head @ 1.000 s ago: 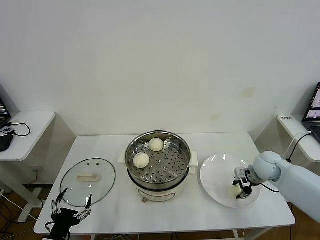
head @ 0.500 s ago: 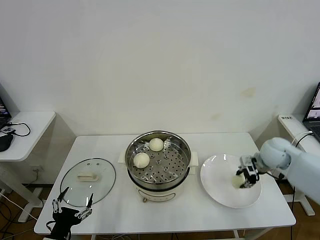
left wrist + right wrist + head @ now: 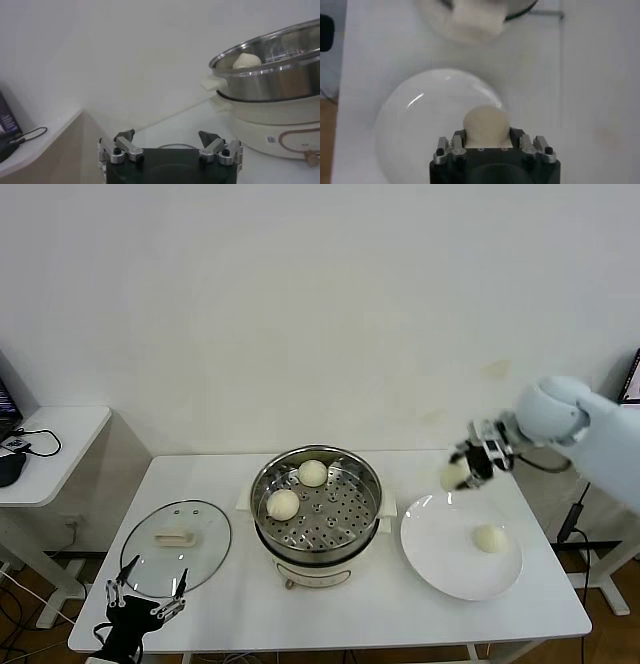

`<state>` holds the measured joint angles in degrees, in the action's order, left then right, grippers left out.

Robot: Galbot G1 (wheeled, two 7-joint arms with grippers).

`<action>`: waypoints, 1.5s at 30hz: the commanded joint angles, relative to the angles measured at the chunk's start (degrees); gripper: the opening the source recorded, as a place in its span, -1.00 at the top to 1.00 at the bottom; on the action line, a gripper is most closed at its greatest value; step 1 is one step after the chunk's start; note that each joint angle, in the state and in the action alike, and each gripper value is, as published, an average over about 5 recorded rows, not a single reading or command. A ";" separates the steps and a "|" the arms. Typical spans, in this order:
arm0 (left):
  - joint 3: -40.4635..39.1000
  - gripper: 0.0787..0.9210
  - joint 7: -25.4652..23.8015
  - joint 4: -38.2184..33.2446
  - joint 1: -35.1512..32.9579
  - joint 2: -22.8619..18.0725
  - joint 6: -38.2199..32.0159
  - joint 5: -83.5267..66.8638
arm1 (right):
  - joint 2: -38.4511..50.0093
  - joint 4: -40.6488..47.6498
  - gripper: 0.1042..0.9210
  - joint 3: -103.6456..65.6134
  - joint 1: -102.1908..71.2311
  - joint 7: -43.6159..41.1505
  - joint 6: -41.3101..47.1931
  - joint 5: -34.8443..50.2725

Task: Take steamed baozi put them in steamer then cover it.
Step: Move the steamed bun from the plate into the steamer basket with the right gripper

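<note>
Next, I let go of the baozi with my right gripper near the steamer tray's front edge (image 3: 312, 528), next to the nearer baozi there.
The steamer (image 3: 345, 529) stands mid-table with two steamed baozi (image 3: 313, 473) (image 3: 283, 504) on its perforated tray. My right gripper (image 3: 464, 471) hangs in the air above the far edge of the white plate (image 3: 440, 536), shut on a third baozi (image 3: 455, 475); the right wrist view shows that baozi (image 3: 486, 119) pinched between the fingers. Another baozi (image 3: 489, 538) lies on the plate. The cover (image 3: 176, 546), a glass lid, rests flat on the table left of the steamer. My left gripper (image 3: 146, 598) waits open at the table's front left corner, clear of the cover.
The left wrist view shows the steamer (image 3: 280, 70) on its cream base, with a baozi (image 3: 247, 61) peeking over the rim. Side tables stand to the left (image 3: 60, 434) and far right. The plate (image 3: 420, 125) lies below the right gripper.
My right gripper has risen from the plate with a baozi and moved back and toward the steamer. One baozi now shows on the plate. The left arm has stayed put.
</note>
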<state>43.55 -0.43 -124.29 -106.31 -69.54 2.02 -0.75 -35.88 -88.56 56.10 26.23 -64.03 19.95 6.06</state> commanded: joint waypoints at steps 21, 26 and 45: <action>2.32 -0.77 0.10 -0.45 -0.11 -2.03 -0.11 -0.13 | -31.87 0.86 -0.10 20.09 7.16 4.95 -20.19 -2.12; 2.53 -0.77 0.10 -0.31 -0.10 -2.30 -0.11 -0.13 | -32.47 -0.18 -0.11 20.70 5.81 5.71 -23.72 -8.44; 2.31 -0.77 0.11 -0.03 0.18 -2.82 -0.11 0.00 | -30.58 -0.99 -0.14 20.78 1.86 7.58 -28.31 -14.88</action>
<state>45.85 -0.31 -124.36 -106.13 -72.38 1.91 -0.78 -65.80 -89.31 76.29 29.25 -56.93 -5.82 -5.92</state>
